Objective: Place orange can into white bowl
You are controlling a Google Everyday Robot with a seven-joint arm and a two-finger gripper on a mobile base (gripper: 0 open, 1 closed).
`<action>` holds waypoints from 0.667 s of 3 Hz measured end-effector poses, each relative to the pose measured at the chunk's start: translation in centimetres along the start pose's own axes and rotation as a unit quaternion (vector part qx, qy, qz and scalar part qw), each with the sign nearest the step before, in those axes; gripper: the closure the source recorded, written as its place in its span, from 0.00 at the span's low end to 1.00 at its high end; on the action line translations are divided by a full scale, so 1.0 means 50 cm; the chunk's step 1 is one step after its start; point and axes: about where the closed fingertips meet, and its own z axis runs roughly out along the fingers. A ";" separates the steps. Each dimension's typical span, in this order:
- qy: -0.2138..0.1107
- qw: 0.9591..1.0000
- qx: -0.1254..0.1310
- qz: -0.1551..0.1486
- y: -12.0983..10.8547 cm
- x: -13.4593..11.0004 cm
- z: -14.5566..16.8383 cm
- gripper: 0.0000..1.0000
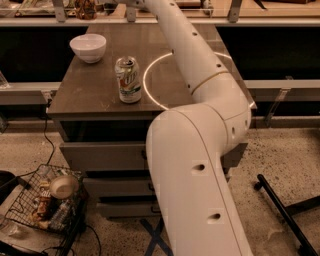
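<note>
The robot's gripper will release the orange can inside the white bowl [88, 41], at the back corner of the brown table.
The white bowl [88, 47] stands at the back left corner of the brown table [100, 95]. My white arm reaches from the front right over the table to the top edge of the view. The gripper [95, 5] is at that top edge, behind and above the bowl, mostly cut off. An orange-brown shape [83, 8] shows there at the arm's end; it looks like the orange can, and only part of it is visible.
A white and green 7UP can [128, 79] stands upright near the table's front, right of the bowl. A bright ring of light [150, 75] lies on the tabletop. Drawers sit below. A wire basket [45, 200] with a tan bowl is on the floor at left.
</note>
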 end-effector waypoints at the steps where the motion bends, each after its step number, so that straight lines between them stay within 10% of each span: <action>1: 0.013 1.000 -0.002 -0.007 -0.002 0.049 0.037 1.00; 2: 0.024 1.000 -0.005 -0.015 -0.004 0.096 0.067 1.00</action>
